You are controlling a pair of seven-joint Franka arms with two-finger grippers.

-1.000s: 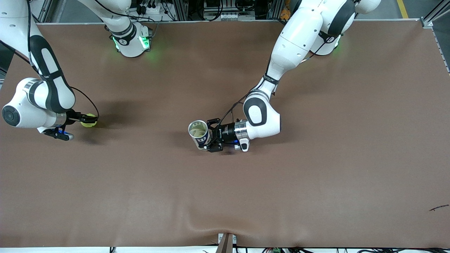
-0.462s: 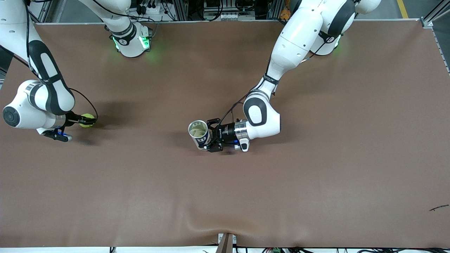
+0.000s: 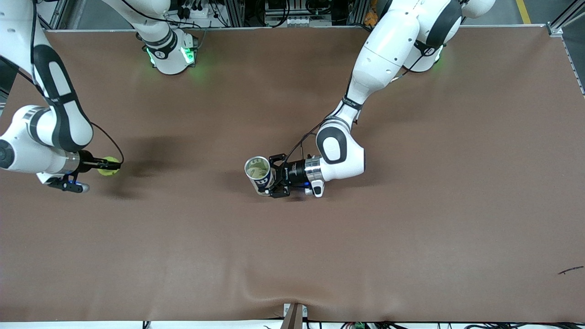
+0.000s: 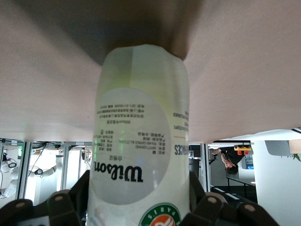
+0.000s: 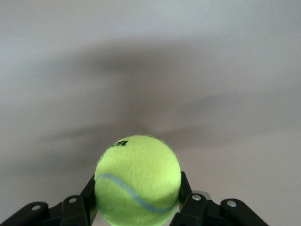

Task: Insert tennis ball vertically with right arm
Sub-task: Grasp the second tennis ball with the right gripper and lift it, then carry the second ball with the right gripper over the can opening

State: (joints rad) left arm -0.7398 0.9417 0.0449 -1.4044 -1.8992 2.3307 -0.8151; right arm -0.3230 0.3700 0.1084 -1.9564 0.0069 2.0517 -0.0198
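My right gripper is to let go of the tennis ball inside the opening of the can (image 3: 258, 170) that my left gripper holds.
My right gripper (image 3: 109, 165) is shut on a yellow-green tennis ball (image 3: 109, 166) and holds it over the table at the right arm's end; the ball fills the space between the fingers in the right wrist view (image 5: 138, 179). My left gripper (image 3: 270, 179) is shut on a Wilson tennis ball can (image 3: 258, 174), which stands upright on the table near its middle with its open mouth up. The can's label shows close in the left wrist view (image 4: 140, 150).
The brown table mat (image 3: 411, 219) is bare around the can. A small dark scrap (image 3: 570, 270) lies near the front edge at the left arm's end.
My right arm has moved with the ball toward the front camera and slightly outward toward the right arm's end. The left arm and the can have not moved.
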